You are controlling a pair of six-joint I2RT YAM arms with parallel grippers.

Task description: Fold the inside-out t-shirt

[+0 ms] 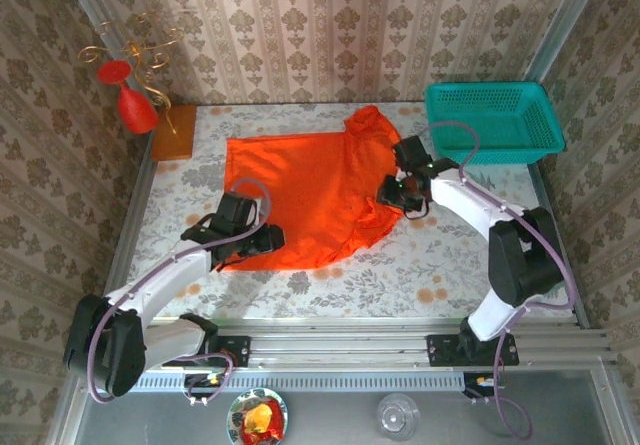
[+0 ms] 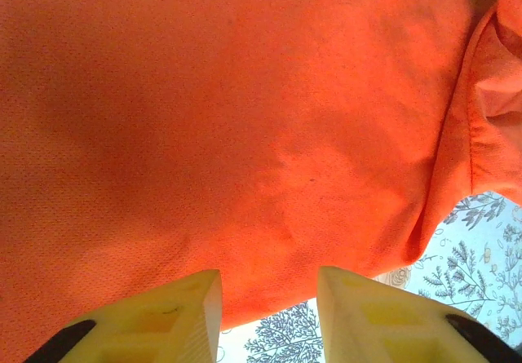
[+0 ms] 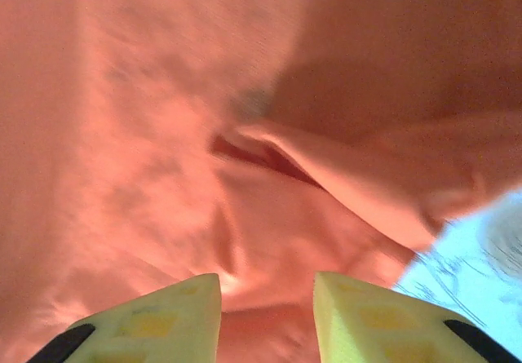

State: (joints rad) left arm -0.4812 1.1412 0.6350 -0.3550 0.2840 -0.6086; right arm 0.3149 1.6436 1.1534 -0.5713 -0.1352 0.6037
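The t-shirt's near sleeve is crumpled against the shirt's body, so my right gripper will grab the sleeve's end [image 3: 393, 263] and pull it out straight before folding.
The inside-out t-shirt [image 1: 300, 190] lies spread flat on the floral table, bright orange, with a bunched sleeve or collar part at its top right. My left gripper [image 1: 262, 240] sits at the shirt's near-left hem. In the left wrist view its yellow fingers [image 2: 183, 314] stand apart, open, with the t-shirt [image 2: 245, 118] hem edge and bare table between them. My right gripper [image 1: 392, 193] is over the shirt's right side. In the right wrist view that gripper [image 3: 267, 298] is open above wrinkled t-shirt [image 3: 163, 135] cloth, with a fold just ahead.
A teal basket [image 1: 490, 120] stands at the back right corner. A red goblet-shaped ornament [image 1: 132, 105] and an orange-brown wooden block [image 1: 175, 132] are at the back left. Bare floral tablecloth [image 1: 400, 265] lies in front of the shirt.
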